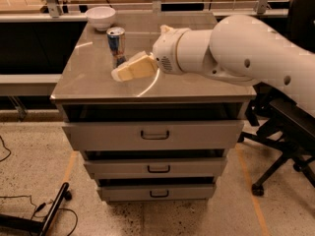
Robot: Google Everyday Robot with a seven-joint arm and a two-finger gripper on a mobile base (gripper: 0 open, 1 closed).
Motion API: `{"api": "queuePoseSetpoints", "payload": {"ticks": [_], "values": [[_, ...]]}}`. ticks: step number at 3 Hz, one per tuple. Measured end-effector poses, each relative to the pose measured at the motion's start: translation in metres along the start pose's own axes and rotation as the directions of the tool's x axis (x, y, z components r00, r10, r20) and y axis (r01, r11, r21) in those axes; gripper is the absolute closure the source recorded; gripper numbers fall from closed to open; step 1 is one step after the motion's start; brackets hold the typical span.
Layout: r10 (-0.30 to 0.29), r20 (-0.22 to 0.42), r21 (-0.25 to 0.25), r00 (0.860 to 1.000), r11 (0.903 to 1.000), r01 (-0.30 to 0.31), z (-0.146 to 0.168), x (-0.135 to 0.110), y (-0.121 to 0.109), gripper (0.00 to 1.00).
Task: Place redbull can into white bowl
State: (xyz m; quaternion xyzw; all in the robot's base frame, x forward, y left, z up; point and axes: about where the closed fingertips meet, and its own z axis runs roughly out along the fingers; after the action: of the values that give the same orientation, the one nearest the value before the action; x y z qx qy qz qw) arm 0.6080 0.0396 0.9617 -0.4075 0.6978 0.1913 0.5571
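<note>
The upper half [117,42] of the redbull can, just below the can's top rim, will be gripped by my gripper.
The redbull can [116,44] stands upright on the grey cabinet top [88,80], left of the middle. Behind it, at the far left corner of the top, sits the white bowl [101,17], with nothing in it that I can see. My gripper [118,74] reaches in from the right on the big white arm [236,53]. Its cream-coloured fingers [134,68] lie just in front of and slightly right of the can, close to it but apart from it.
The cabinet has three drawers [154,134] below the top. A black office chair [288,132] stands at the right. Cables and a black bar [49,215] lie on the floor at the lower left. A rail and shelf [157,4] run behind the cabinet.
</note>
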Motion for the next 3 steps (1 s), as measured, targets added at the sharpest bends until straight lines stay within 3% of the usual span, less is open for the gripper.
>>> {"api": "queuePoseSetpoints", "payload": {"ticks": [1,3], "values": [[0.047,0.071,0.032,0.996,0.9983,-0.049,0.034,-0.005,-0.006,0.00],[0.048,0.092,0.027,0.995,0.9984,-0.051,0.051,-0.004,-0.010,0.00]]}}
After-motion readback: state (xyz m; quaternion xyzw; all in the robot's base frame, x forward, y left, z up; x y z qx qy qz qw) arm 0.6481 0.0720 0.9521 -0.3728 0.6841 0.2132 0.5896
